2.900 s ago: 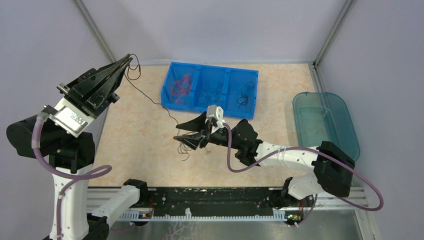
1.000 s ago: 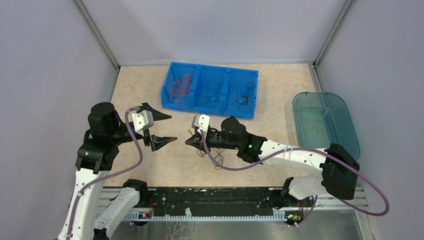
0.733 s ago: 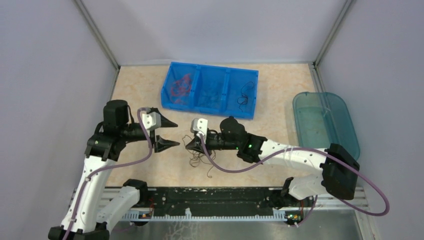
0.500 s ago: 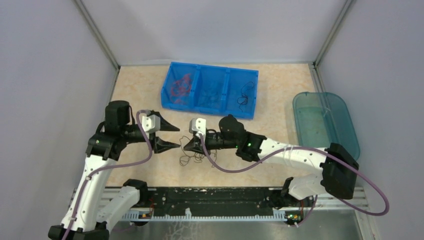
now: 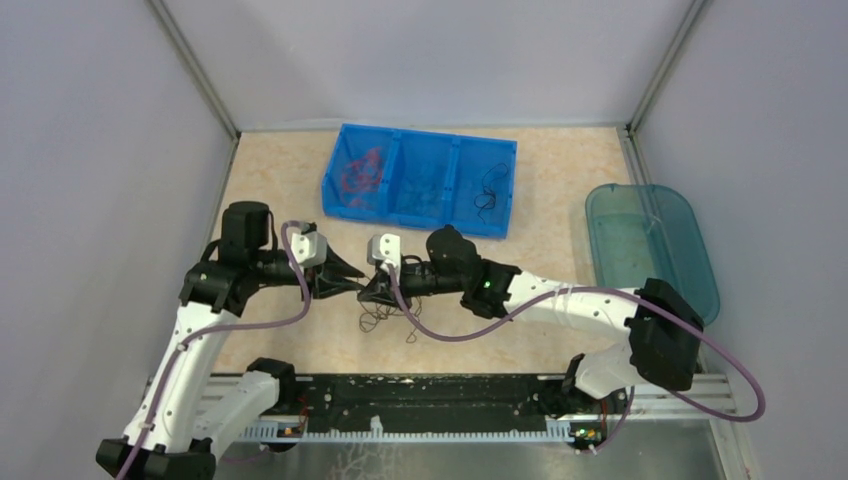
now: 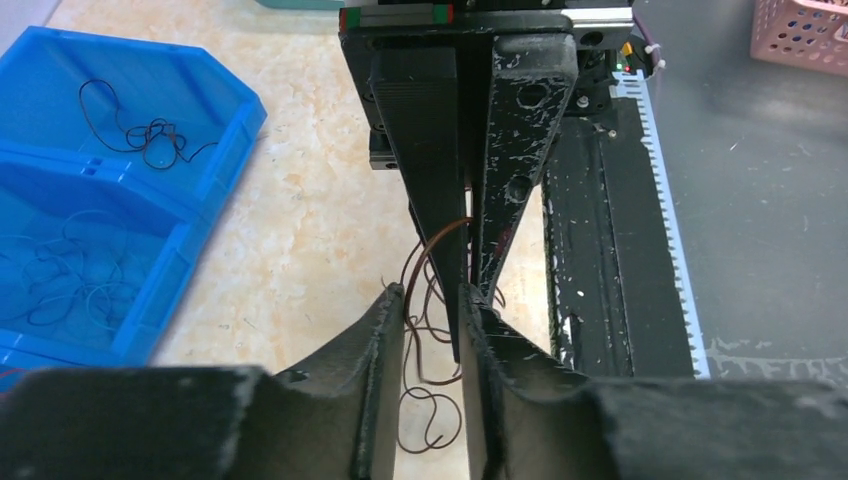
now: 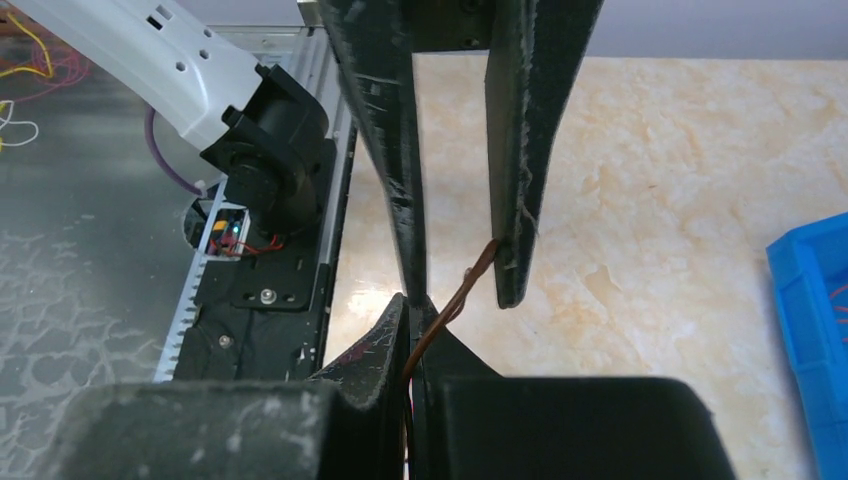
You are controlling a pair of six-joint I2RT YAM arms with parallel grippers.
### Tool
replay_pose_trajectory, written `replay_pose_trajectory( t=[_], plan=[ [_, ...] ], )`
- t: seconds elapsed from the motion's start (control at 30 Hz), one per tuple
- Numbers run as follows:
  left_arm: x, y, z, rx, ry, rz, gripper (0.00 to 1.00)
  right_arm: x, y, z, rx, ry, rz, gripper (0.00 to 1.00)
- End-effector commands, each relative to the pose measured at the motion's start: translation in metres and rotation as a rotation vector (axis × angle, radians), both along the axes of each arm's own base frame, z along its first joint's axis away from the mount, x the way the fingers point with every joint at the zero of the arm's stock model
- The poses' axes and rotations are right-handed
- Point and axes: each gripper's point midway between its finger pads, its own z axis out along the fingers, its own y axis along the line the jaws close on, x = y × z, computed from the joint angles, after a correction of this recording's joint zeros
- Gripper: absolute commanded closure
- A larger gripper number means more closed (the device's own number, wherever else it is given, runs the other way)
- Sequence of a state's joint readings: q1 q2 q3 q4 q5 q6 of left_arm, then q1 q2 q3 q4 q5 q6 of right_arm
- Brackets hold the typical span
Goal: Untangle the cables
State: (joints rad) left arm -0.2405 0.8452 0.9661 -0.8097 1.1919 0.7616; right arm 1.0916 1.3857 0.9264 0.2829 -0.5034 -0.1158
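Note:
The robot's two grippers meet at the top of the brown cable above its tangle, so the left gripper needs to hold there while the right gripper takes the lower loops [image 5: 374,317].
A small clump of thin dark brown cables [image 5: 383,318] hangs from my right gripper [image 5: 368,293], its loops trailing onto the table. My right gripper [image 7: 410,312] is shut on a brown cable [image 7: 460,290]. My left gripper [image 5: 352,283] faces it tip to tip from the left. In the left wrist view, my left gripper [image 6: 432,300] is open with a narrow gap. The brown cable [image 6: 420,265] and one tip of the right gripper's fingers [image 6: 430,150] lie in that gap. More brown loops [image 6: 432,420] lie on the table below.
A blue three-compartment bin [image 5: 412,217] stands at the back, with red wires on its left, thin blue wires in the middle and a black wire on the right. A clear teal tray [image 5: 650,240] sits at the far right. A black rail [image 5: 430,395] runs along the near edge.
My left arm has come down from high at the back left and moved right up to the right gripper, its jaws narrowing. The right gripper has shifted slightly left with the clump.

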Motion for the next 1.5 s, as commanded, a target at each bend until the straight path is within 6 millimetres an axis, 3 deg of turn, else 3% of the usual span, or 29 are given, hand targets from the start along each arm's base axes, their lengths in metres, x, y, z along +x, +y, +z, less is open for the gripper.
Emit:
replay_pose_trajectory(
  t=[0.0, 0.2, 0.4, 0.43, 0.47, 0.53, 0.63, 0.77, 0.9, 1.23, 1.47],
  plan=[
    [0.0, -0.002, 0.013, -0.012, -0.069, -0.024, 0.75, -0.005, 0.01, 0.034, 0.077, -0.052, 0.041, 1.0],
    [0.01, 0.002, 0.014, 0.002, -0.129, 0.032, 0.98, -0.002, 0.011, 0.037, 0.081, -0.056, 0.021, 0.99],
    [0.023, 0.006, 0.042, -0.025, -0.335, 0.11, 1.0, 0.027, -0.008, 0.031, 0.108, -0.006, -0.161, 0.29],
    [0.022, 0.006, 0.046, -0.027, -0.361, 0.105, 1.0, 0.035, -0.015, 0.035, 0.142, 0.016, -0.198, 0.11],
    [0.02, 0.007, 0.05, -0.029, -0.373, 0.103, 1.0, 0.04, -0.023, 0.043, 0.189, 0.039, -0.224, 0.02],
    [0.017, 0.007, 0.053, -0.024, -0.387, 0.089, 1.0, 0.045, -0.038, 0.068, 0.304, 0.043, -0.247, 0.01],
    [0.015, 0.007, 0.054, -0.018, -0.397, 0.079, 1.0, 0.045, -0.045, 0.088, 0.368, 0.008, -0.244, 0.01],
    [0.013, 0.008, 0.057, -0.016, -0.407, 0.078, 1.0, 0.042, -0.04, 0.104, 0.399, -0.007, -0.212, 0.18],
    [0.012, 0.008, 0.062, -0.023, -0.398, 0.083, 1.0, 0.04, -0.033, 0.1, 0.391, 0.012, -0.179, 0.31],
    [0.014, 0.008, 0.071, -0.034, -0.348, 0.106, 1.0, 0.022, -0.031, 0.088, 0.389, -0.022, -0.131, 0.28],
    [0.015, 0.007, 0.077, -0.046, -0.34, 0.112, 0.99, 0.021, -0.015, 0.091, 0.389, -0.034, -0.118, 0.39]
  ],
)
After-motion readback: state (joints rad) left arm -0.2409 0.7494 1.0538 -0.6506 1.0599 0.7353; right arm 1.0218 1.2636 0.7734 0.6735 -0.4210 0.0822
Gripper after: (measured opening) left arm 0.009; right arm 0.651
